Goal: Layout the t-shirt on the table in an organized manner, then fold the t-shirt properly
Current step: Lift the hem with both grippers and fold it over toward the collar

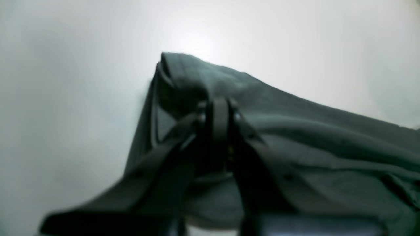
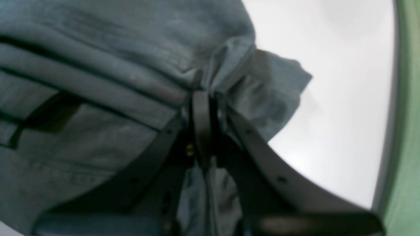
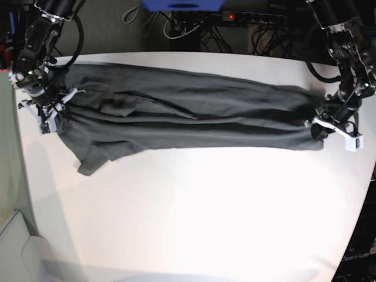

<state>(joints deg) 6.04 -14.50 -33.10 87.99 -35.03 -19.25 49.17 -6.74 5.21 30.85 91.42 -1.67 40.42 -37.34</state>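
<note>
Next, my left gripper releases the end of the t-shirt on the white table's half (image 3: pixel 315 119) nearer to my base, at a spot close to the side edge of the table.
The dark charcoal-grey t-shirt (image 3: pixel 188 114) hangs stretched in a long wrinkled band across the far half of the white table (image 3: pixel 194 217). My left gripper (image 3: pixel 318 118) is shut on the shirt's right end; in the left wrist view its black fingers (image 1: pixel 220 113) pinch a bunched fold of the t-shirt (image 1: pixel 295 131). At the shirt's left end my right gripper (image 3: pixel 60 104) is shut on the cloth; the right wrist view shows its fingers (image 2: pixel 200 108) clamped on gathered fabric of the t-shirt (image 2: pixel 98 65). A loose flap of the shirt (image 3: pixel 88 161) droops toward the near left.
Cables and a power strip (image 3: pixel 235 17) lie on the dark floor behind the table. The table's left edge (image 3: pixel 20 176) runs close to my right gripper, and a green surface (image 2: pixel 407 131) lies beyond it. The table's right edge (image 3: pixel 367 188) is close to my left gripper.
</note>
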